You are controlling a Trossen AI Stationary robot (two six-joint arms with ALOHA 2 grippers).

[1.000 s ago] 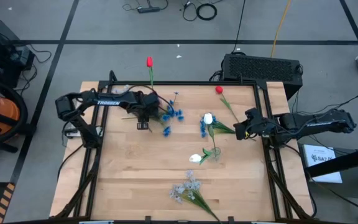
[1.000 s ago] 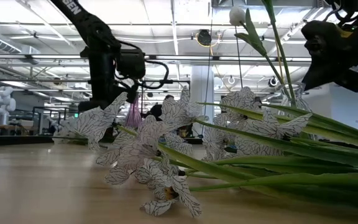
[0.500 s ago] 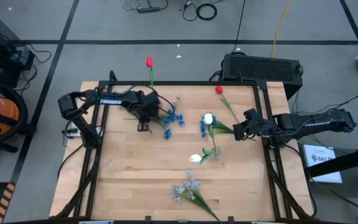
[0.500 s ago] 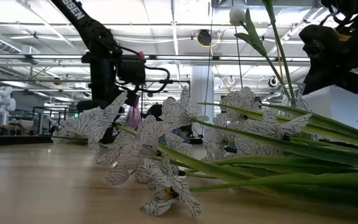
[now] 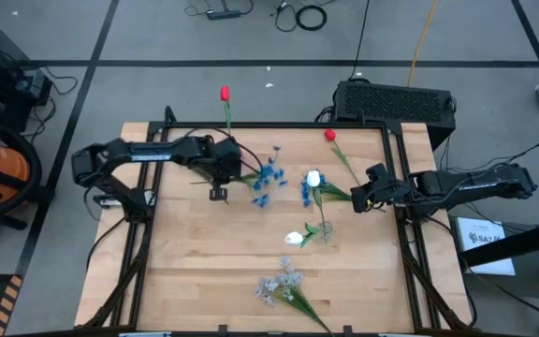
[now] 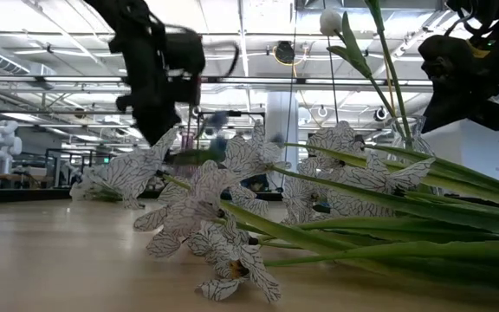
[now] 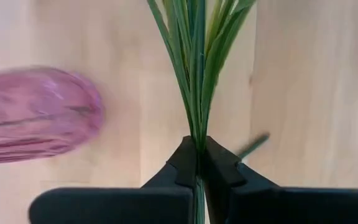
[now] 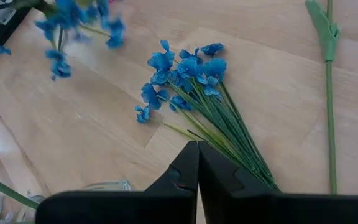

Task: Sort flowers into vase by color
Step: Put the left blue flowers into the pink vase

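I need to release the blue spray from my left gripper inside the pink vase [image 5: 236,156] [image 7: 48,115] that holds the upright red tulip.
My left gripper [image 5: 219,174] is shut on a blue spray [image 5: 268,178] at the table's far left, above the wood; the spray's blossoms show blurred in the right wrist view [image 8: 73,18]. A pink vase [image 7: 36,115] stands beside it. A second blue spray [image 8: 185,68] lies flat mid-table, and my right gripper [image 5: 363,198] hangs shut above its stems. A white tulip [image 5: 313,178] stands in a clear vase [image 5: 320,227]. Another white tulip [image 5: 295,239] stands in the same vase, and a pale spray [image 5: 284,285] lies on the wood. My left gripper pinches the blue spray's bunched green stems [image 7: 197,130] between its two fingers, toward the stem end. The fingers come from above and lie across the stems. The spray hangs clear of the table, its blossoms [image 5: 268,178] pointing toward the table's right.
One red tulip [image 5: 225,94] sticks out past the far edge; another [image 5: 329,136] lies at the far right. A black box [image 5: 396,101] stands behind the table. The near left of the tabletop [image 5: 185,271] is bare wood.
My left gripper has shut on the blue spray's stems and risen, lifting the spray clear of the table. The blossoms have swung a little toward the table's right.
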